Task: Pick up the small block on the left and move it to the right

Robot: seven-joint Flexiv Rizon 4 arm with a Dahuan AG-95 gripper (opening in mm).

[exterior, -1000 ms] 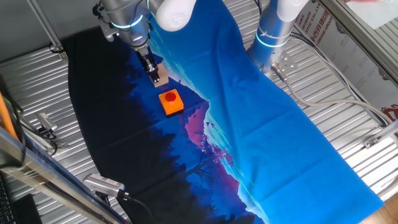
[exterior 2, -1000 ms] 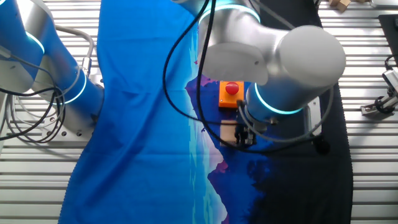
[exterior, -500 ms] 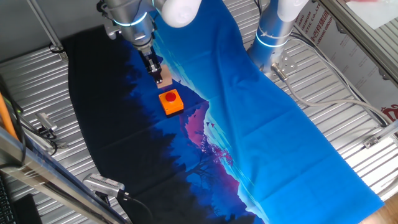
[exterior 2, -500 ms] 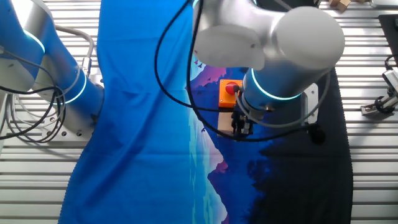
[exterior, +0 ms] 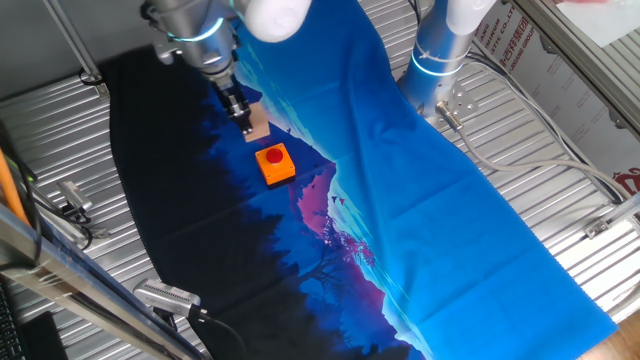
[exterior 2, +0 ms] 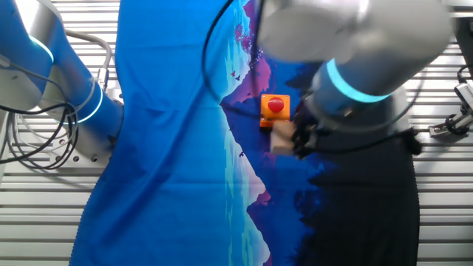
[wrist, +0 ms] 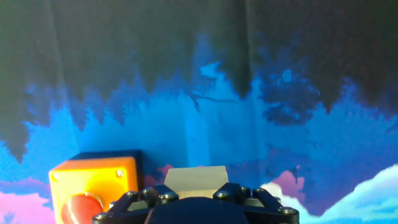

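I need to carry the small block over to the dark part of the cloth [exterior: 211, 180] [wrist: 121, 68], beside the orange button box, before I open my gripper to let go. The small block is still held above the blue part of the cloth now, so it's too early to let go.
The small block [exterior: 257, 128] is a plain light-tan wooden cube. My gripper [exterior: 246, 121] is shut on it and holds it just above the cloth, close beside the orange block with a red round top [exterior: 275, 163]. In the other fixed view the small block [exterior 2: 281, 137] sits between the fingers of the gripper [exterior 2: 294, 139], right below the orange block [exterior 2: 274, 109]. In the hand view the small block [wrist: 194, 178] shows between the black jaws of the gripper [wrist: 194, 196], with the orange block [wrist: 94, 180] to its left.
A blue and black printed cloth [exterior: 400, 190] covers the slatted metal table [exterior: 60, 140]. A second arm's base [exterior: 440, 60] stands at the back. Cables [exterior: 520, 110] lie on the table near it. A clamp [exterior 2: 454, 122] sits at the table's edge.
My gripper, still shut on the small block, has lifted and shifted slightly with it; in the other fixed view it moved up and right, closer to the orange block. The orange block has not moved.
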